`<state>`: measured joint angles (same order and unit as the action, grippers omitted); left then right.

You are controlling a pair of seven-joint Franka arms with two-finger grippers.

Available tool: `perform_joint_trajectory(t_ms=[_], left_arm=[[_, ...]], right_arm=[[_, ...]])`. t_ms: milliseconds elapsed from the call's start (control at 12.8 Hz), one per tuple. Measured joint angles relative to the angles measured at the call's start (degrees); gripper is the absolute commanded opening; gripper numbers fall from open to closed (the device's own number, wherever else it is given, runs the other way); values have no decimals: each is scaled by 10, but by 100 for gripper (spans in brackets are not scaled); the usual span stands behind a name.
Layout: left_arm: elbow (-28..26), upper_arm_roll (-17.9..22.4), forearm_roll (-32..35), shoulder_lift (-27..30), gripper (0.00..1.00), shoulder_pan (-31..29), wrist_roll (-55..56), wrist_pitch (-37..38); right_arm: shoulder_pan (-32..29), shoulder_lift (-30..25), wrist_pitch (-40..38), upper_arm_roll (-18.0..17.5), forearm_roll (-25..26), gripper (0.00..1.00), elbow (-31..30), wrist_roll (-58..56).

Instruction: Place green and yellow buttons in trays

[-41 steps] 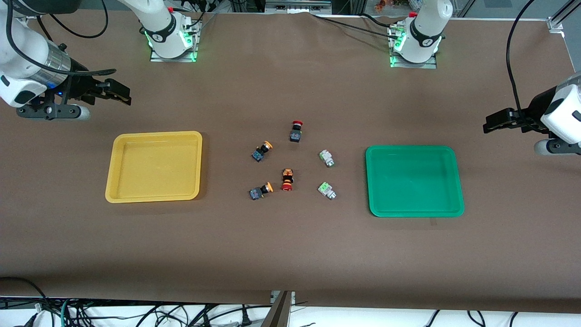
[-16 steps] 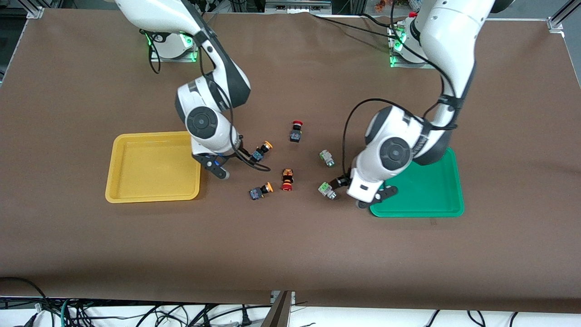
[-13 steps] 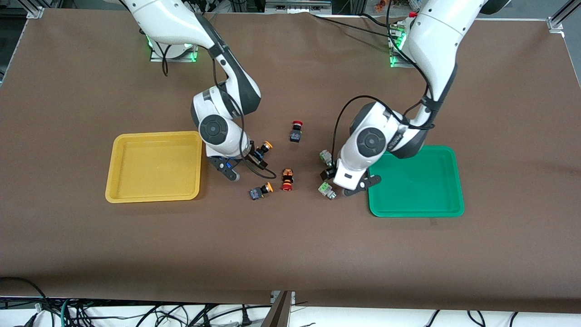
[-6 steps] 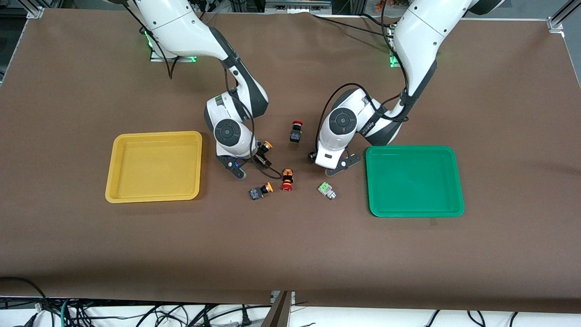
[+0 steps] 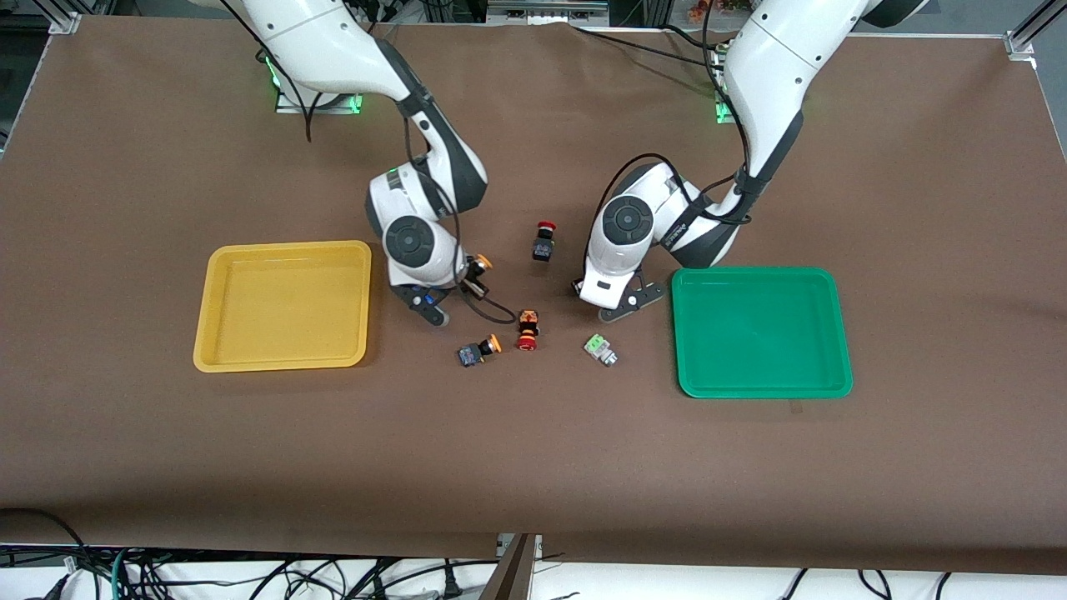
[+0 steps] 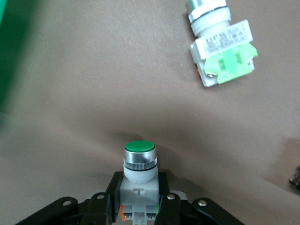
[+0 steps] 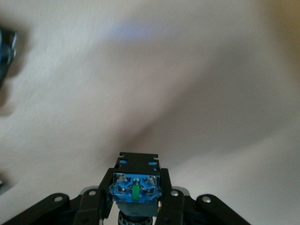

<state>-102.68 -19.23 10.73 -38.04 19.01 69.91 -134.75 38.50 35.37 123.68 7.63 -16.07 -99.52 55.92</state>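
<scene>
My right gripper has the yellow button. It will let go of it around the middle of the yellow tray [image 5: 274,301].
My right gripper [image 5: 471,279] is shut on a yellow button [image 5: 481,264] and holds it between the yellow tray [image 5: 283,308] and the middle cluster. In the right wrist view its blue-black body [image 7: 136,183] sits between the fingers [image 7: 168,206]. My left gripper [image 5: 583,288] is shut on a green button, hidden under the hand in the front view. In the left wrist view its green cap [image 6: 139,149] sticks out past the gripper [image 6: 139,190]. A second yellow button [image 5: 478,352] and a second green button [image 5: 600,349] lie on the table nearer the front camera. The green tray [image 5: 758,333] is empty.
Two red-capped black switches lie in the middle: one [image 5: 543,241] between the two hands, one [image 5: 527,328] beside the loose yellow button. The loose green button also shows in the left wrist view [image 6: 222,51], with the green tray's edge [image 6: 8,51].
Both arms came in from the table's ends and each closed on a button. In the last half second the right gripper has shifted slightly toward the yellow tray with its button; the left has barely moved.
</scene>
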Motion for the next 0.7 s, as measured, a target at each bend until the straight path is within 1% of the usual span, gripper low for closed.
perform_joint_trajectory(t_ms=[78, 156, 234, 391, 469, 547, 703], left_arm=[[0, -2, 4, 4, 0, -7, -13, 1], [1, -2, 6, 12, 0, -21, -59, 10], [3, -2, 6, 25, 0, -46, -137, 32], [4, 2, 6, 55, 0, -110, -308, 73], [3, 7, 6, 64, 0, -138, -380, 85], [2, 16, 6, 68, 0, -155, -435, 91], [-5, 39, 6, 68, 0, -165, -519, 92]], right_arm=[[-1, -20, -49, 37, 0, 10, 0, -73], [-4, -36, -85, 79, 0, 10, -1, -153], [-7, -47, -107, 121, 0, 12, -4, -235], [-14, -51, -113, 193, 0, 16, -22, -378], [-18, -49, -102, 217, 0, 18, -38, -434], [-21, -46, -71, 232, 0, 21, -62, -477], [-34, -37, 7, 238, 0, 21, -109, -543]])
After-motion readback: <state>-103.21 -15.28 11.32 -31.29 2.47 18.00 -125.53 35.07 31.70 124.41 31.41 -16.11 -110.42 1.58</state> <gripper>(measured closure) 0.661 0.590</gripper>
